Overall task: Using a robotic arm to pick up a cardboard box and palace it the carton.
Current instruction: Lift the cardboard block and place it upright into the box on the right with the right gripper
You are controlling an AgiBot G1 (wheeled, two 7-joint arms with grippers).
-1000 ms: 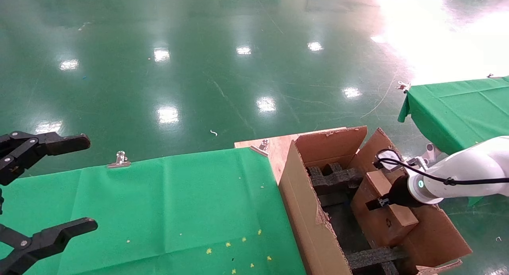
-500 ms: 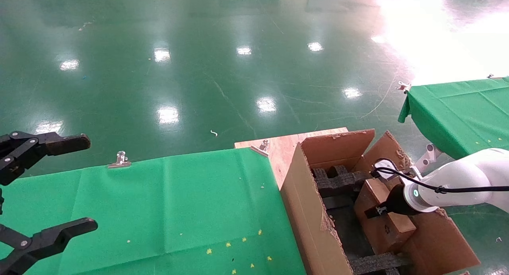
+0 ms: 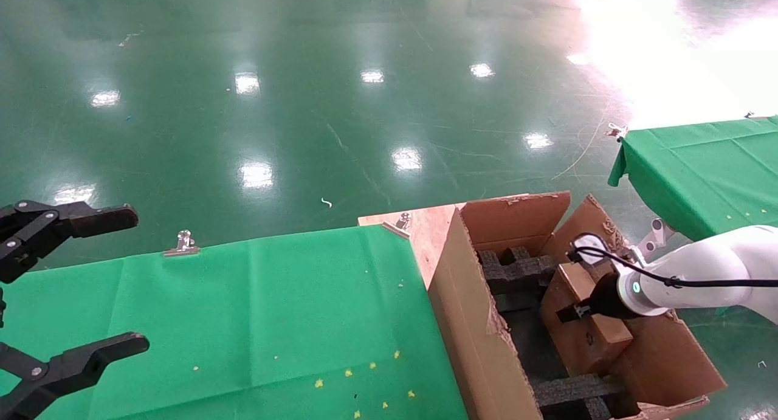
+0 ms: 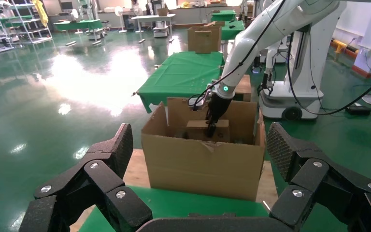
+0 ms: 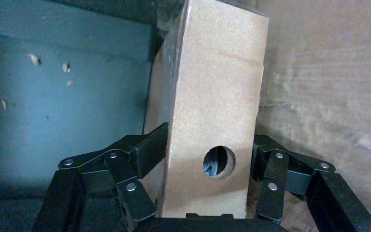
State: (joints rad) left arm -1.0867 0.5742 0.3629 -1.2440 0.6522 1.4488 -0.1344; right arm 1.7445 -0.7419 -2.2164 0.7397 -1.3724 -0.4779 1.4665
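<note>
Next, I release the cardboard box with my right gripper between the black foam blocks, along the carton's side [image 3: 565, 330] [image 5: 178, 112] near the arm.
The small brown cardboard box [image 3: 588, 338] sits tilted inside the large carton [image 3: 468, 323], against its right wall. My right gripper [image 3: 576, 311], on the white robotic arm [image 3: 699, 271], is shut on the box. In the right wrist view its black fingers [image 5: 149, 145] press both sides of the cardboard box [image 5: 217, 96], beside the round hole. My left gripper [image 3: 137, 278] hangs open over the green table's left end, holding nothing. From the left wrist view the carton [image 4: 203, 162] stands ahead, and the cardboard box [image 4: 197, 130] shows above its rim.
Black foam blocks [image 3: 516, 271] line the carton's floor. The carton stands on a wooden board [image 3: 425, 225] beside the green-clothed table [image 3: 255, 310], which carries metal clips [image 3: 181, 245]. A second green table [image 3: 705, 165] stands at the right. Shiny green floor lies beyond.
My right gripper has sunk a little deeper into the carton with the cardboard box, and the carton's flaps have shifted slightly. The left arm has stayed still.
</note>
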